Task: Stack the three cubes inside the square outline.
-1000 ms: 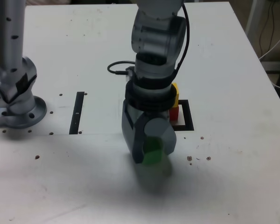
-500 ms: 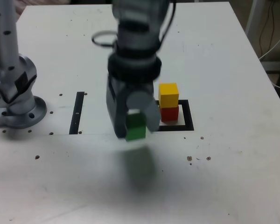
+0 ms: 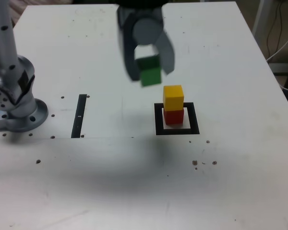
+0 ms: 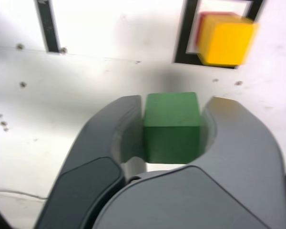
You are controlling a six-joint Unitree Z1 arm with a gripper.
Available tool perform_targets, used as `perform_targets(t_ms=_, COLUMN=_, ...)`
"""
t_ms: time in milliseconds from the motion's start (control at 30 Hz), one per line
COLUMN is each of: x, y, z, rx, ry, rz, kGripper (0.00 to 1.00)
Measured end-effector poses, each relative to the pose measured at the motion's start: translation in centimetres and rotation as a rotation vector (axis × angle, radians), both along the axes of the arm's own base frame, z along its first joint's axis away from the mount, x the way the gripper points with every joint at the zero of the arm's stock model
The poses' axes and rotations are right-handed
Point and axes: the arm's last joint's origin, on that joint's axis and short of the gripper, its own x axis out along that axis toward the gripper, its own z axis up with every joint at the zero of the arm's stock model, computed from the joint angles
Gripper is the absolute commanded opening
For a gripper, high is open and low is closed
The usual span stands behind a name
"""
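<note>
My gripper is to release the green cube on top of the yellow cube point(image 3: 175, 86) point(image 4: 229, 44). The green cube will then be the highest block of the stack.
My gripper point(image 3: 148, 64) hangs high above the table, shut on the green cube point(image 3: 150, 72), which fills the gap between the two grey fingers point(image 4: 248, 138) in the wrist view as the green cube point(image 4: 171, 126). The yellow cube point(image 3: 173, 97) sits on the red cube point(image 3: 173, 116) inside the black square outline point(image 3: 159, 120). The held cube is up and to the exterior view's left of that stack, apart from it. In the wrist view the yellow cube point(image 4: 226, 40) covers most of the red cube point(image 4: 200, 26), with the square outline point(image 4: 187, 33) around them.
A thin black strip point(image 3: 79, 115) lies on the white table point(image 3: 230, 182) at the exterior view's left of the outline. The arm's grey base point(image 3: 17, 96) stands at the far left. Small screw holes dot the table.
The gripper has lifted the green cube off the table from in front of the outline and carried it up and toward the back. The yellow-on-red stack, earlier partly hidden, shows fully.
</note>
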Motion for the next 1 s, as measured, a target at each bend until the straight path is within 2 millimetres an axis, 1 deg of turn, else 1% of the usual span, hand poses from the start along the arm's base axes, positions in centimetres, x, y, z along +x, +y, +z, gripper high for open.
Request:
perform_targets(t_ms=33, x=0.3, y=0.6, z=0.0, rx=-0.002, ry=-0.003, rz=0.007, kGripper=0.17)
perform_targets(t_ms=133, x=0.8, y=0.9, z=-0.5, rx=-0.005, ry=0.011, rz=-0.003, kGripper=0.17)
perform_targets(t_ms=200, x=1.6, y=1.7, z=-0.8, rx=-0.008, ry=0.014, rz=-0.006, kGripper=0.17)
perform_targets(t_ms=300, x=2.9, y=2.7, z=-1.9, rx=-0.009, ry=0.039, rz=0.009, kGripper=0.17)
perform_targets(t_ms=433, x=4.3, y=3.0, z=-3.4, rx=-0.016, ry=0.07, rz=-0.005, kGripper=0.17)
perform_targets(t_ms=533, x=4.5, y=3.3, z=-3.7, rx=-0.016, ry=0.067, rz=0.003, kGripper=0.17)
perform_targets(t_ms=733, x=5.0, y=3.2, z=-4.7, rx=-0.017, ry=0.078, rz=-0.005, kGripper=0.17)
perform_targets(t_ms=1000, x=5.4, y=3.1, z=-5.4, rx=-0.018, ry=0.069, rz=-0.007, kGripper=0.2)
